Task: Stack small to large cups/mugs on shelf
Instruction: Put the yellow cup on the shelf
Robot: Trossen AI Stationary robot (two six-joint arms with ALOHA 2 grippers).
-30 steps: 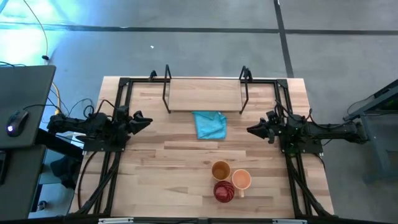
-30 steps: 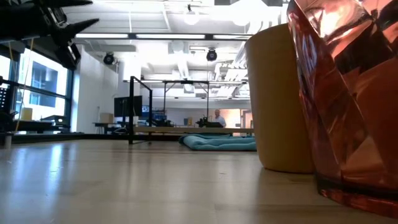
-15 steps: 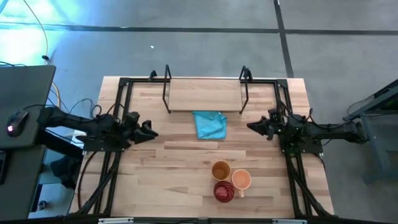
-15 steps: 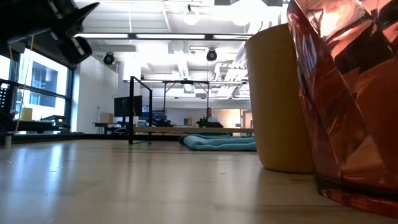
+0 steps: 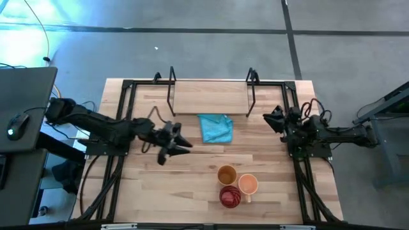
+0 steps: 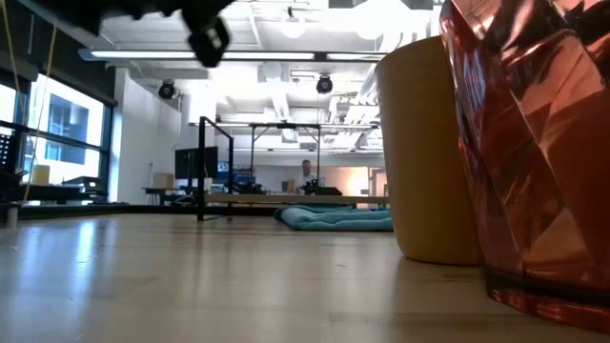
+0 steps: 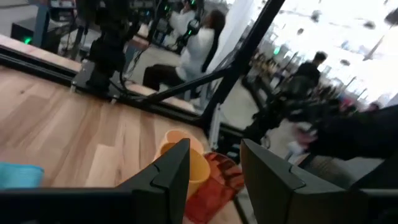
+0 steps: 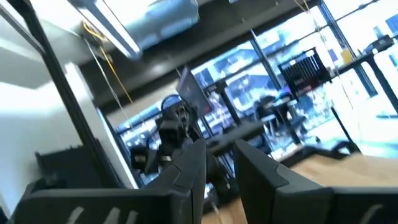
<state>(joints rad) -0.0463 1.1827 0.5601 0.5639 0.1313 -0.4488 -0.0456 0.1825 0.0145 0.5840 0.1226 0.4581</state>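
Observation:
Next, I move my left gripper to the tan tumbler and close it on the tumbler's rim [image 5: 218, 170] [image 7: 191, 177], on the side that faces away from the orange mug.
Three cups stand upright together near the table's front edge: a tan tumbler [image 5: 227, 174], an orange mug [image 5: 248, 184] and a dark red ribbed cup [image 5: 231, 196]. The low view shows the tumbler [image 6: 429, 143] and the red cup [image 6: 534, 152] close up. The shelf [image 5: 211, 97], a light board in a black wire frame, stands at the far edge. My left gripper [image 5: 177, 145] hovers open over the table's middle, left of the cups, pointing level; its wrist view [image 7: 214, 168] shows the tumbler [image 7: 186, 160] and red cup [image 7: 214, 190] ahead. My right gripper [image 5: 273, 118] waits at the right, tipped upward, fingers slightly apart [image 8: 219, 168].
A crumpled blue cloth [image 5: 215, 128] lies on the table just in front of the shelf, also showing far off in the low view [image 6: 334, 217]. Black frame rails [image 5: 115, 166] run along both side edges. People sit and stand in the room beyond.
My left gripper has swung from the table's left edge out toward the middle and the cups, rising a little and rolling about its own line; its fingers stay open. My right gripper has tipped upward and rolled at its place by the right edge. The cups have not moved.

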